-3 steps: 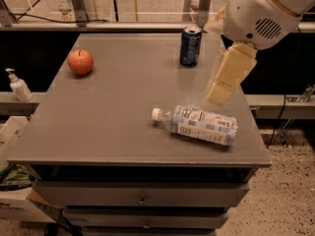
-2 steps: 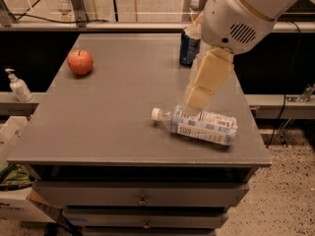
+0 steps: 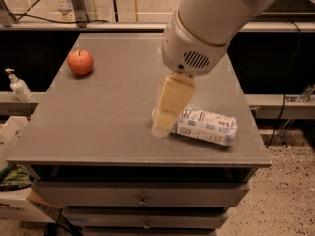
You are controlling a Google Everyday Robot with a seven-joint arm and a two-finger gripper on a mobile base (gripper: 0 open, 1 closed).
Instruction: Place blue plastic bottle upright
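My gripper needs to move to close on the upper part [image 3: 177,125] of the plastic bottle, between the bottle's cap and the bottle's label.
The blue plastic bottle [image 3: 206,127] lies on its side on the grey table [image 3: 98,117], near the front right, its pale blue-and-white label facing up. Its cap end points left and is hidden behind my gripper. My gripper [image 3: 165,119] hangs from the big white arm [image 3: 211,23] over the bottle's cap end, its cream-coloured fingers [image 3: 172,100] still in the air above the table there.
A red apple [image 3: 80,61] sits at the back left of the table. A white pump dispenser bottle [image 3: 17,86] stands on a ledge to the left. Drawers [image 3: 142,200] lie below the table's front edge. The soda can is hidden behind the arm.
My arm has swung left and down from the back right, bringing the gripper from above the bottle's body to its cap end. The bottle has not moved.
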